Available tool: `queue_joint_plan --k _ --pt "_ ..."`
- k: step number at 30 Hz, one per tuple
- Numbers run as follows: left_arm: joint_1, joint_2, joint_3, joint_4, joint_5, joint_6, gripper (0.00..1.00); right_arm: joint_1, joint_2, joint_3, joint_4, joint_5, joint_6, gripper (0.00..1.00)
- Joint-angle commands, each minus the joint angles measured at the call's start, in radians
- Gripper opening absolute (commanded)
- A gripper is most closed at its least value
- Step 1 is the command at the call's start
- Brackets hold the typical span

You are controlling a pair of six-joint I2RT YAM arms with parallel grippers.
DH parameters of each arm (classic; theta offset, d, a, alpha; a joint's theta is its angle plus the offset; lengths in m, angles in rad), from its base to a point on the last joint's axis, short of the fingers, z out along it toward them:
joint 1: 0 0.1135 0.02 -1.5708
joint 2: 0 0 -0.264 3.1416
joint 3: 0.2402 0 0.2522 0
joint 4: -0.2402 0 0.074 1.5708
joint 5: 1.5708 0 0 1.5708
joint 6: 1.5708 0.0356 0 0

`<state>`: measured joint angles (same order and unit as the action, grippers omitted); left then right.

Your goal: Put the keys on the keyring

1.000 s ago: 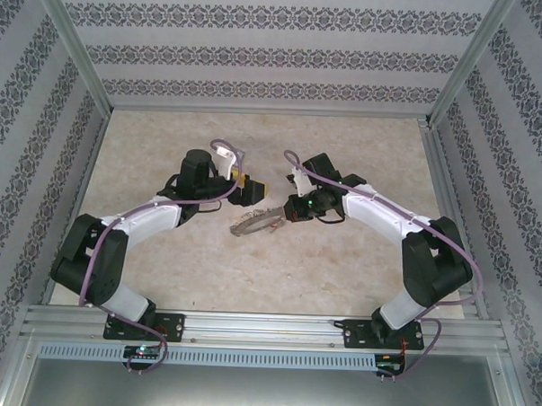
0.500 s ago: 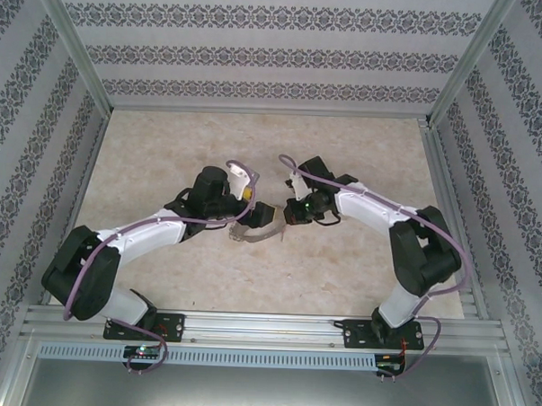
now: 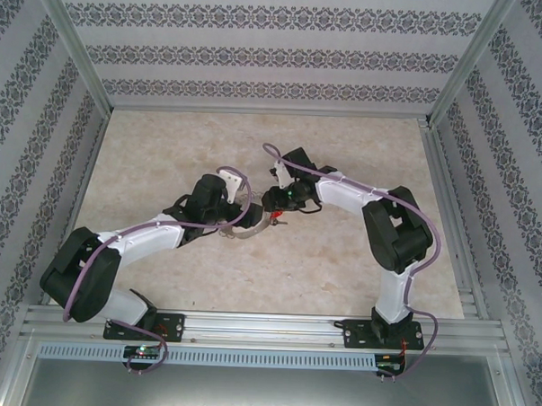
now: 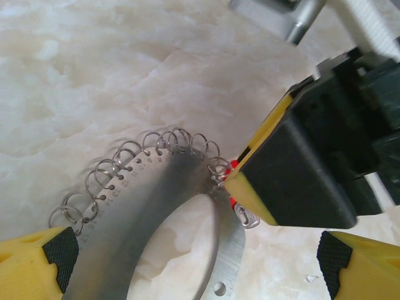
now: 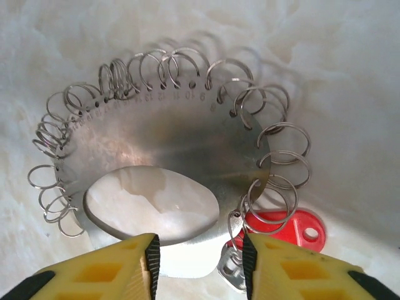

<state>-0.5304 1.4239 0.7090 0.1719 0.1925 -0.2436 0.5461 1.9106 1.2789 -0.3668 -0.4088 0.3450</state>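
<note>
My right gripper needs to shift over and pinch that wire ring (image 5: 235, 226), as it is open over the metal plate's rim and the silvery key's wire ring is beside its finger.
The keyring (image 5: 162, 131) is a flat silvery metal plate fringed with small wire rings, lying on the marble table. It also shows in the left wrist view (image 4: 156, 206) and from above (image 3: 250, 224). My right gripper (image 5: 200, 262) is open, its yellow fingers straddling the metal plate's near rim without clamping it. The red tag (image 5: 284, 228) lies flat beside the rim, partly under two small rings and next to the right finger. Its end hole has nothing through it. My left gripper (image 4: 195, 259) hangs open over the metal plate's other side, with the right gripper's finger (image 4: 300, 175) close in front.
A small silvery key (image 5: 230, 270) hangs from one wire ring next to the red tag. Both arms meet at the table's middle (image 3: 262, 212). Metal frame posts and patterned walls enclose the table on three sides.
My right gripper has opened and let go of the metal plate, which now lies flat. The right arm shifted left, closer to the left one, and the left gripper came toward the front, over the metal plate.
</note>
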Motion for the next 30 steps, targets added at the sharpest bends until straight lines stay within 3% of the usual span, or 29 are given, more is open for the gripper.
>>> queue_joint_plan --k 1,9,12,14,18,22,30 --pt "-0.009 -0.036 -0.005 0.045 -0.040 -0.016 1.00 0.001 -0.102 -0.056 -0.003 0.058 0.007 0.44" --pt "-0.008 -0.123 -0.056 0.207 0.006 -0.081 1.00 -0.007 -0.198 -0.246 0.021 0.103 0.025 0.46" --pt "-0.008 -0.147 -0.085 0.288 -0.037 -0.132 1.00 -0.008 -0.188 -0.266 0.066 0.091 0.043 0.47" --pt "-0.007 -0.139 -0.045 0.201 -0.107 -0.181 1.00 -0.005 -0.170 -0.261 0.089 0.071 0.045 0.46" --pt "-0.007 -0.106 0.012 0.149 -0.053 -0.132 0.99 -0.005 -0.120 -0.235 0.122 0.033 0.055 0.42" --pt "-0.007 -0.070 0.077 0.041 -0.117 -0.126 1.00 -0.005 -0.092 -0.216 0.152 0.006 0.075 0.39" --pt "-0.007 -0.041 0.072 0.052 -0.131 -0.118 1.00 -0.002 -0.039 -0.174 0.173 -0.021 0.093 0.34"
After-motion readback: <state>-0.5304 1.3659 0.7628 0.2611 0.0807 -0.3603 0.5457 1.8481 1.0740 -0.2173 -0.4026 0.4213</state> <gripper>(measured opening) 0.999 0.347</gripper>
